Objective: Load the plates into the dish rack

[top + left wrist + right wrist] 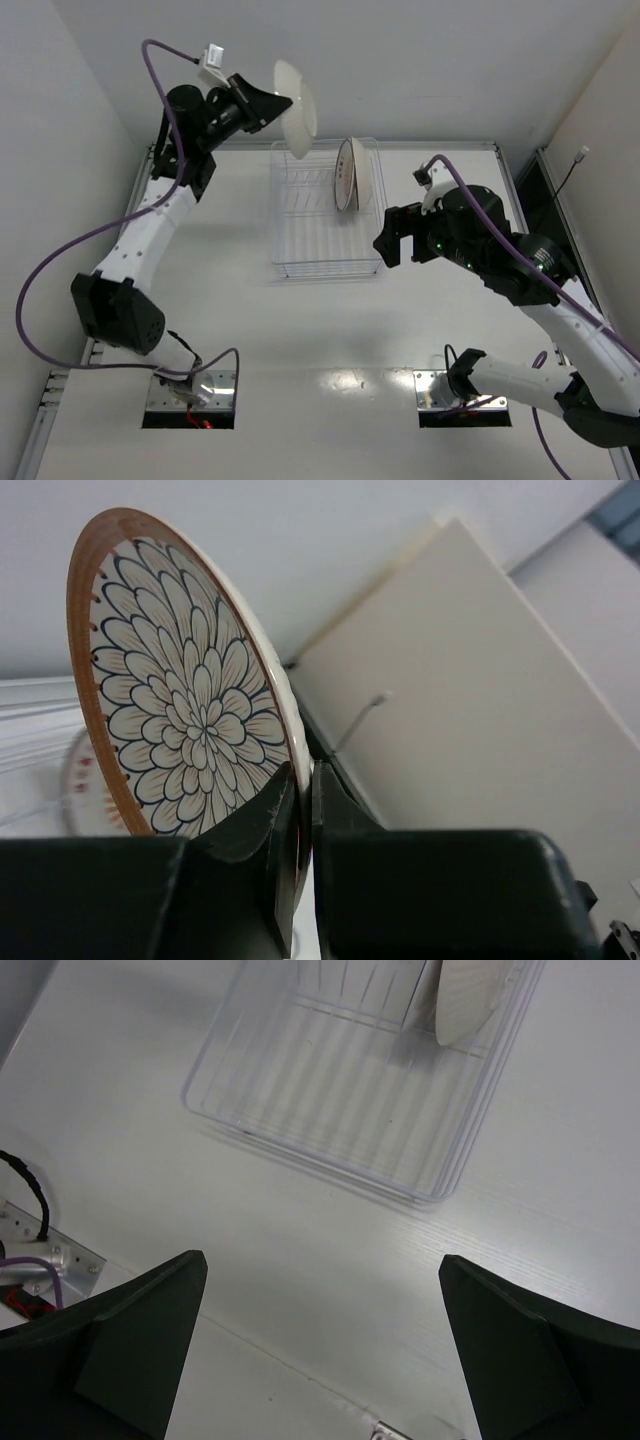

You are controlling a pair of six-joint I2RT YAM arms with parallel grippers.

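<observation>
My left gripper needs to lower the brown-rimmed plate upright into the rack slot (328,183) (60,785) beside the two standing plates before it lets go.
My left gripper (274,104) is shut on the rim of the brown-rimmed plate with the white petal pattern (298,108), holding it on edge in the air above the far left corner of the dish rack (310,250). In the left wrist view the plate (185,700) stands upright between my fingers (262,830). Two other plates (352,174) seem to stand on edge in the rack's far right part; one shows in the right wrist view (465,995). My right gripper (398,240) is open and empty, just right of the rack (330,1100).
The white table's back wall runs just behind the rack. Two metal base plates (190,392) with cables sit at the near edge. A purple cable (150,60) loops over the left arm.
</observation>
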